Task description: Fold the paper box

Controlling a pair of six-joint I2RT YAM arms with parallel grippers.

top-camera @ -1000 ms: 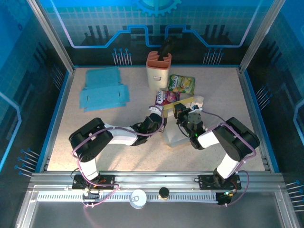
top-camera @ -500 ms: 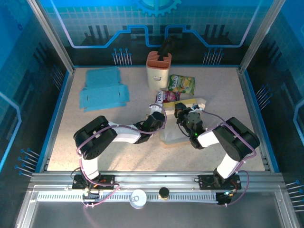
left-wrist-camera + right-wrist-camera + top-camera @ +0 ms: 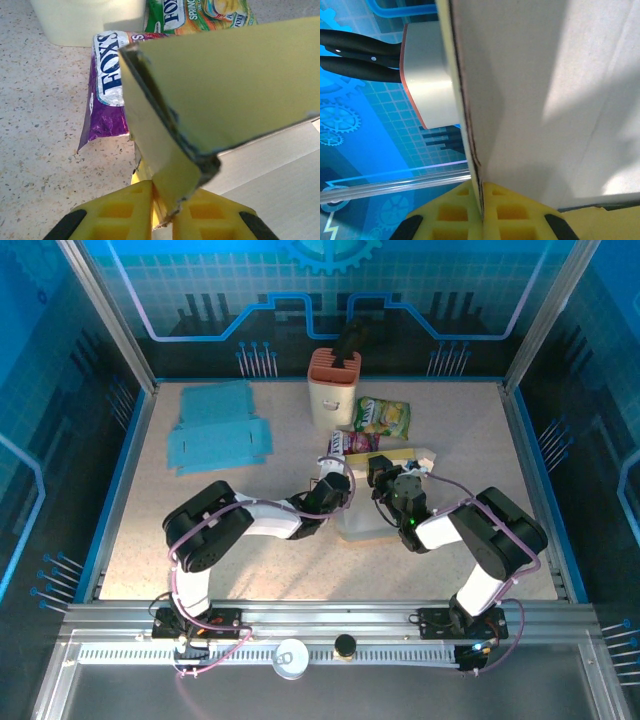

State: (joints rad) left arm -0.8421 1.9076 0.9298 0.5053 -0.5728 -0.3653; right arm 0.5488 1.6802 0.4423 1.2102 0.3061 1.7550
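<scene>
The end flap of the box's far side sticks out loose, so my left gripper needs to retake and steady that side's other corner (image 3: 172, 172) while my right gripper folds the flap.
The paper box (image 3: 362, 525) stands partly folded at the table's middle, yellow outside and white inside. My left gripper (image 3: 338, 487) is at the box's left end. In the left wrist view a yellow flap of the box (image 3: 225, 85) runs down between my yellow fingers (image 3: 120, 212), and the gripper (image 3: 162, 202) is shut on its lower corner. My right gripper (image 3: 385, 480) is at the box's far side. The right wrist view has a white wall of the box (image 3: 545, 100) standing on edge, with the gripper (image 3: 482, 190) shut on its bottom edge.
A stack of flat blue boxes (image 3: 215, 430) lies at the back left. A cream holder with an orange rim (image 3: 333, 390) stands at the back middle. A green candy bag (image 3: 382, 417) and a purple one (image 3: 350, 443) lie just behind the box, the purple bag (image 3: 107, 95) close to my left fingers.
My left gripper has moved only slightly at the box's left end and closed on its flap. The box has shifted slightly. The right arm has stayed put.
</scene>
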